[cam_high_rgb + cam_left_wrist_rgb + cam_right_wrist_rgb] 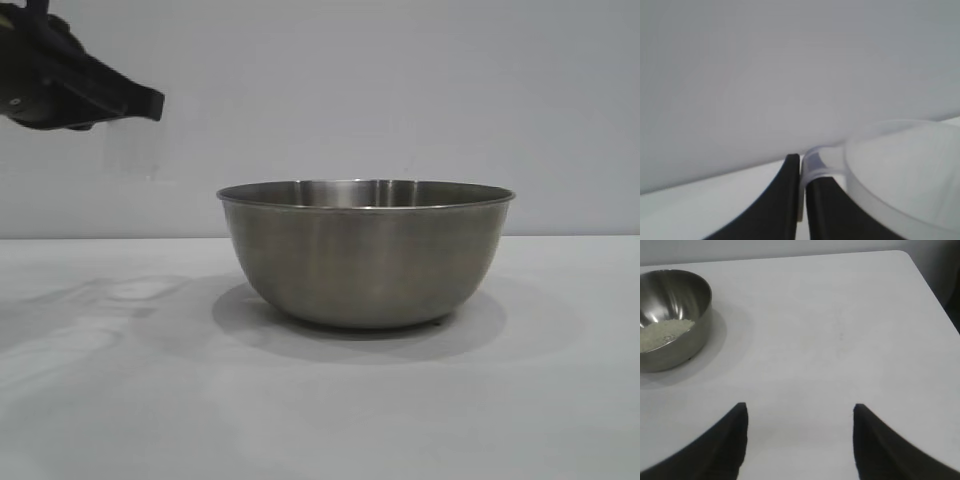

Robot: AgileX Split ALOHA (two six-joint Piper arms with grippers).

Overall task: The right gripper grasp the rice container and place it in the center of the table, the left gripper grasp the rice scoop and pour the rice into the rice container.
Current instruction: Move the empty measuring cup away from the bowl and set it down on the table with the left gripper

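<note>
I need to use my left gripper to set the rice scoop down and let go of it on the bare white table (pixel 148 298), close beside the steel rice container.
The rice container (pixel 365 250), a wide steel bowl, stands on the white table (pixel 100 400) at the middle. Seen from the right wrist, the rice container (pixel 670 315) holds a heap of white rice (pixel 665 332). My left gripper (pixel 150 103) hangs high at the upper left, away from the bowl. In the left wrist view the left gripper (pixel 801 162) is shut on the loop handle of the translucent rice scoop (pixel 905 175); I cannot tell whether any rice is in the scoop. My right gripper (pixel 800 410) is open and holds nothing, over bare table (pixel 840 315) well away from the bowl.
A pale grey wall (pixel 400 80) stands behind the table. The table's far edge and rounded corner (pixel 902 254) show in the right wrist view.
</note>
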